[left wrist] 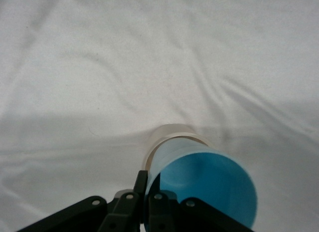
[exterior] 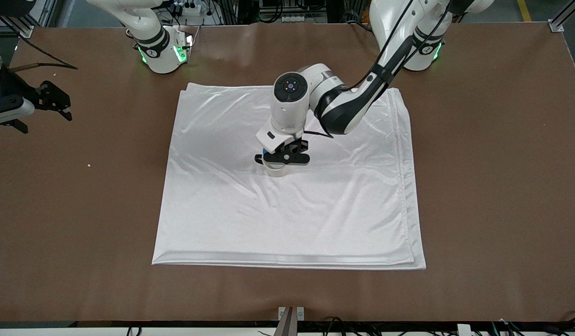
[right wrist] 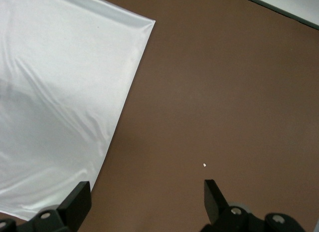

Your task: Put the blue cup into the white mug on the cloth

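Note:
I need to use my left gripper to set the blue cup free down inside the white mug's opening (exterior: 277, 165) (left wrist: 182, 167), so that it sits within the mug's sides.
The white cloth (exterior: 292, 219) lies spread in the middle of the brown table. The white mug (exterior: 279, 170) stands upright on it. My left gripper (exterior: 282, 157) is right above the mug, shut on the rim of the blue cup (exterior: 266, 151). In the left wrist view the blue cup (left wrist: 209, 182) is tilted with its lower end inside the mug's mouth (left wrist: 172, 134), and my left gripper (left wrist: 149, 194) pinches the cup's wall, over the cloth (left wrist: 149, 67). My right gripper (exterior: 54, 101) waits open and empty at the right arm's end of the table.
A small white crumb (exterior: 88, 164) lies on the bare table (exterior: 492, 186) beside the cloth; it also shows in the right wrist view (right wrist: 205, 165) past my right gripper (right wrist: 145, 197), with the cloth's corner (right wrist: 60, 92) beside it. A metal bracket (exterior: 291, 313) sits at the table's near edge.

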`<state>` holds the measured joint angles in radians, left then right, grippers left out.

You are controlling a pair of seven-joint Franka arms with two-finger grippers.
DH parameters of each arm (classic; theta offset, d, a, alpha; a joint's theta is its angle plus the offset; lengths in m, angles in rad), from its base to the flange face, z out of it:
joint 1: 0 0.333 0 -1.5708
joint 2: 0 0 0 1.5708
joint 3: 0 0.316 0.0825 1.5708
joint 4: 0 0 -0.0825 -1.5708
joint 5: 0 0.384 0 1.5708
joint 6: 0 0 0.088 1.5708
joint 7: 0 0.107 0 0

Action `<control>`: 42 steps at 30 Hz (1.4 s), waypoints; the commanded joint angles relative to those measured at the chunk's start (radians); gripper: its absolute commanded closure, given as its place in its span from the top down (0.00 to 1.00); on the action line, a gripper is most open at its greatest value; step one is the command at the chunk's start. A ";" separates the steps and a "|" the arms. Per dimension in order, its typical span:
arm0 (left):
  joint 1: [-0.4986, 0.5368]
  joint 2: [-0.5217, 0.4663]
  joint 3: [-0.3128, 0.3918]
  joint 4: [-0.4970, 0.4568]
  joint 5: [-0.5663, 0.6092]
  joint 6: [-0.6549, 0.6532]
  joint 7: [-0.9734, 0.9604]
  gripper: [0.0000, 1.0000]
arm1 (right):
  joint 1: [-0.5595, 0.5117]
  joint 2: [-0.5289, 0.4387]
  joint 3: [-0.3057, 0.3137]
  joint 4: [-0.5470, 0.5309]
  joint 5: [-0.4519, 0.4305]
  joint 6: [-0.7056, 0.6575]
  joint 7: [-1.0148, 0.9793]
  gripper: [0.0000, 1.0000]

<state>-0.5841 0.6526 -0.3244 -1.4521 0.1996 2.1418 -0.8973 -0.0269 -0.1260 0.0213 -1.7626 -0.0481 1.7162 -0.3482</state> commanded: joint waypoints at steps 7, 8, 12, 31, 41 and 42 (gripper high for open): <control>-0.026 0.030 0.008 0.022 0.020 0.004 -0.028 0.00 | -0.010 0.037 0.014 0.063 0.007 -0.032 0.118 1.00; -0.026 0.030 0.008 0.021 0.020 0.004 -0.028 0.00 | -0.010 0.040 0.014 0.072 0.008 -0.032 0.121 1.00; -0.029 0.045 0.008 0.024 0.021 0.004 -0.029 0.00 | -0.014 0.061 0.014 0.086 0.020 -0.032 0.204 1.00; -0.031 0.065 0.015 0.026 0.015 0.024 -0.071 1.00 | -0.047 0.082 0.009 0.069 0.010 0.000 0.426 1.00; -0.026 0.042 0.016 0.027 0.017 0.024 -0.074 1.00 | -0.074 0.083 0.009 0.058 0.007 0.011 0.426 1.00; -0.023 0.039 0.016 0.029 0.017 0.024 -0.072 1.00 | -0.074 0.083 0.009 0.058 0.007 0.011 0.426 1.00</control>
<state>-0.6054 0.7113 -0.3155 -1.4330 0.1996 2.1653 -0.9436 -0.0811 -0.0451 0.0210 -1.7093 -0.0458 1.7239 0.0653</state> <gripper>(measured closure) 0.291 0.000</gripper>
